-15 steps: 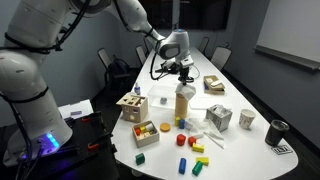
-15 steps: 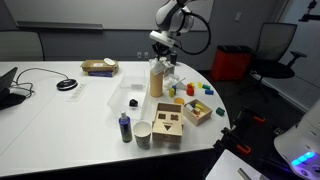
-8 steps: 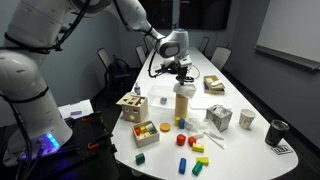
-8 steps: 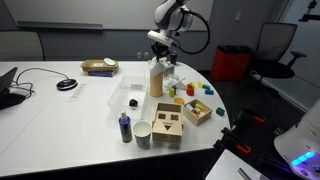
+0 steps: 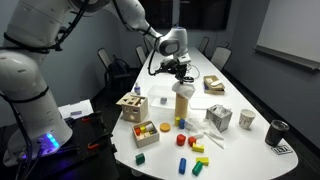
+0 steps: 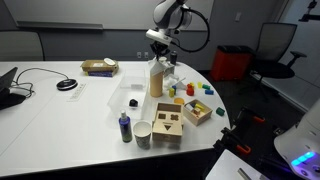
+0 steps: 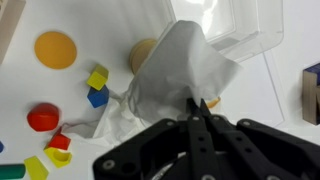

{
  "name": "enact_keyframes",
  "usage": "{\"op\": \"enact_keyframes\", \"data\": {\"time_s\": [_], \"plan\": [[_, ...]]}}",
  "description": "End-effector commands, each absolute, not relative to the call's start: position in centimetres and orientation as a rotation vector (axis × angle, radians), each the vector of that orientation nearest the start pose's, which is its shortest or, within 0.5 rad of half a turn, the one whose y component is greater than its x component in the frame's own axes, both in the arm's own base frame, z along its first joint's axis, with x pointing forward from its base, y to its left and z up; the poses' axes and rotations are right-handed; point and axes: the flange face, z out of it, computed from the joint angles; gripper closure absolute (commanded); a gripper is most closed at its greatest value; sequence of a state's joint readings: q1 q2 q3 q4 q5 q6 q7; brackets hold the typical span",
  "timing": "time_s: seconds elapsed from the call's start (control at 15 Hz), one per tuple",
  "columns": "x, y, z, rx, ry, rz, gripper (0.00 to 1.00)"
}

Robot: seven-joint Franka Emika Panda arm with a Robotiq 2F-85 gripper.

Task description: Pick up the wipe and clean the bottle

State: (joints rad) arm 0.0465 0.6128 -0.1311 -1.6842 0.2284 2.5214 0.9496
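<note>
Next, my gripper sets the white wipe down on the table (image 5: pixel 208 131) (image 7: pixel 112 147) between the grey box and the red blocks.
A tall beige bottle (image 5: pixel 183 104) stands near the middle of the white table; it also shows in an exterior view (image 6: pixel 157 81). My gripper (image 5: pixel 181 72) hangs just above its top, shut on a white wipe (image 5: pixel 182 84). In the wrist view the wipe (image 7: pixel 175 78) hangs from my shut fingertips (image 7: pixel 196 104) and drapes over the bottle's round top (image 7: pixel 141 55), hiding most of it. In an exterior view my gripper (image 6: pixel 160 42) holds the wipe (image 6: pixel 162 57) over the bottle's neck.
Coloured blocks (image 5: pixel 185 139) lie around the bottle's base. A wooden shape-sorter box (image 5: pixel 131 106), a tray of blocks (image 5: pixel 146 132), a white cup (image 5: pixel 247 119), a black cup (image 5: pixel 277 132), a clear plastic box (image 7: pixel 235 28) and a small dark bottle (image 6: pixel 125 127) stand nearby.
My gripper with the wipe has risen slightly above the bottle's top. Nothing else has moved.
</note>
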Motion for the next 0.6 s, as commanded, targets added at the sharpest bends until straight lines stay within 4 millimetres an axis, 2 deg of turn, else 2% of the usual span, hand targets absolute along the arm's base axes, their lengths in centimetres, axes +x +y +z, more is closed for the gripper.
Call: {"op": "enact_keyframes", "data": {"time_s": [0.0,0.27,0.4,0.53], "plan": [[69.0,-5.0,30.5,-2.446,1.667,-0.262,1.00],[68.8,-7.3,34.9,-2.383,1.707,-0.295,1.00],[68.7,-10.3,36.1,-2.335,1.767,-0.370,1.00],[68.5,-14.6,35.9,-2.285,1.848,-0.422,1.00]]}}
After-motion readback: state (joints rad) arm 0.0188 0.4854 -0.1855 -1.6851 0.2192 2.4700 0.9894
